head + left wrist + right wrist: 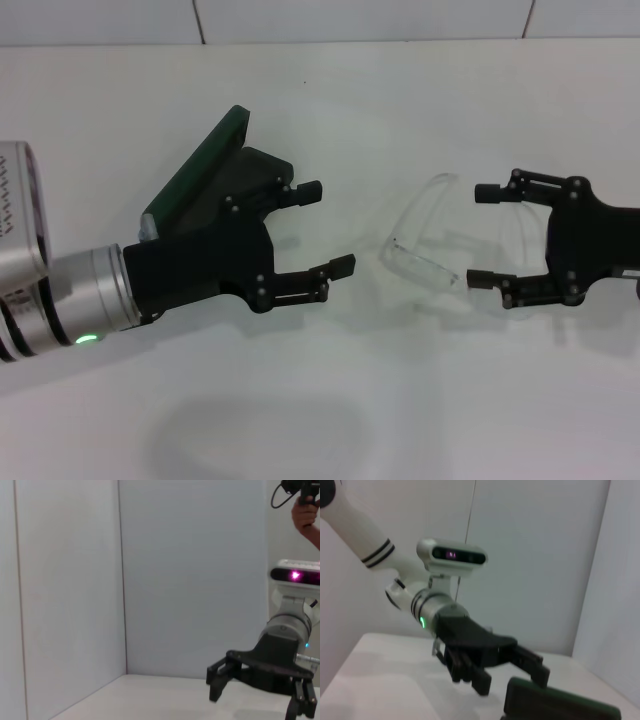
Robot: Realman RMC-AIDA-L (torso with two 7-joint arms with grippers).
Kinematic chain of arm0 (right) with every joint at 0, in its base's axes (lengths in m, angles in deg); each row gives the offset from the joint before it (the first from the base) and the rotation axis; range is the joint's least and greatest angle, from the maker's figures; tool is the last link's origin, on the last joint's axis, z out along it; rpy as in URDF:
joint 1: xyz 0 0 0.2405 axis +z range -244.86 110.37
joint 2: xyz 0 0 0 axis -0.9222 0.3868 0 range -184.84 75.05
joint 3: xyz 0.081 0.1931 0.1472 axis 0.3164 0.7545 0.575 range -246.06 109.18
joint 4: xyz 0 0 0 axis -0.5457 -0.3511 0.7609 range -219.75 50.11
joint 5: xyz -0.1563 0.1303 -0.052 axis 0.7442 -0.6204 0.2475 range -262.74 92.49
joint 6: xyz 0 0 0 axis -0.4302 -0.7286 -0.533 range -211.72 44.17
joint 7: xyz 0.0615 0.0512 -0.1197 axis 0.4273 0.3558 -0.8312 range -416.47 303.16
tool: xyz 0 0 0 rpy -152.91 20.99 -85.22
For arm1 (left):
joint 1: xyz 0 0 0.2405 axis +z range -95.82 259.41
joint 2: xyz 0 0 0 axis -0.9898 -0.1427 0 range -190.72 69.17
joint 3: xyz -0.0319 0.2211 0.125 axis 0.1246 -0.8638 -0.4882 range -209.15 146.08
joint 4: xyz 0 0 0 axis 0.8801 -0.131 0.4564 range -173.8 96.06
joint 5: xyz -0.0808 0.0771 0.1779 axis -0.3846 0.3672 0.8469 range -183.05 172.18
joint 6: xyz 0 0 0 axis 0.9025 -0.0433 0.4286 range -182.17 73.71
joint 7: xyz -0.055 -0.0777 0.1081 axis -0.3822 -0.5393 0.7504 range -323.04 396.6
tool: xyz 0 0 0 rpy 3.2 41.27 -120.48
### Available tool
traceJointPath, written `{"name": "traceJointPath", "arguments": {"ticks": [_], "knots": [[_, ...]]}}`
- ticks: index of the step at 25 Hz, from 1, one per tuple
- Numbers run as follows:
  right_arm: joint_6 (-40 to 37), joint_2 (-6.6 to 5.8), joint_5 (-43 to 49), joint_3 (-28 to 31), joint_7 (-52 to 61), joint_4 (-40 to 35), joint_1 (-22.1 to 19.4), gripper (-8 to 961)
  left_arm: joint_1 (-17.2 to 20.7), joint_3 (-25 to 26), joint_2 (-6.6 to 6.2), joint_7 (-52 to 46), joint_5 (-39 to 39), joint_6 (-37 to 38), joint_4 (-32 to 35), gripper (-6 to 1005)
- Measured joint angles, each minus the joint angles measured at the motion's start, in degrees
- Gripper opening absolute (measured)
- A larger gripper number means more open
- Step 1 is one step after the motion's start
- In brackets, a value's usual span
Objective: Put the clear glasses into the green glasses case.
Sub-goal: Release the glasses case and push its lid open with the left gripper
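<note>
Next, my left gripper will go to the middle of the raised lid [195,165] of the green glasses case and close there.
The clear glasses [424,238] lie on the white table between my two grippers, nothing holding them. My right gripper [482,237] is open over their right side, fingertips pointing left, the near fingertip close to the bridge. My left gripper [327,227] is open a little to their left. Behind the left gripper the green glasses case [200,165] shows a tilted green panel; the rest of it is hidden by the gripper. In the right wrist view the case [560,706] sits beside the left gripper [505,672]. The left wrist view shows the right gripper [257,695].
The white table [320,420] runs back to a white tiled wall [360,20]. White panels [70,600] enclose the table's sides. A person's hand [306,517] holding a dark device shows beyond the robot.
</note>
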Motion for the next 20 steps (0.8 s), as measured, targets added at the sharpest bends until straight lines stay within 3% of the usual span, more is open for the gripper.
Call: {"name": "traceJointPath", "arguments": {"ticks": [14,20], "knots": [[-2.63,1.06,-0.04,2.91,0.31,0.39,-0.02,849,2.03,0.62,-0.06,-1.77,-0.39,-0.45,0.02,868],[-2.74,1.32,0.04,2.96,0.35,0.06,-0.11,849,3.03,6.69,-0.56,-12.63,-0.19,-0.46,6.2,863]]}}
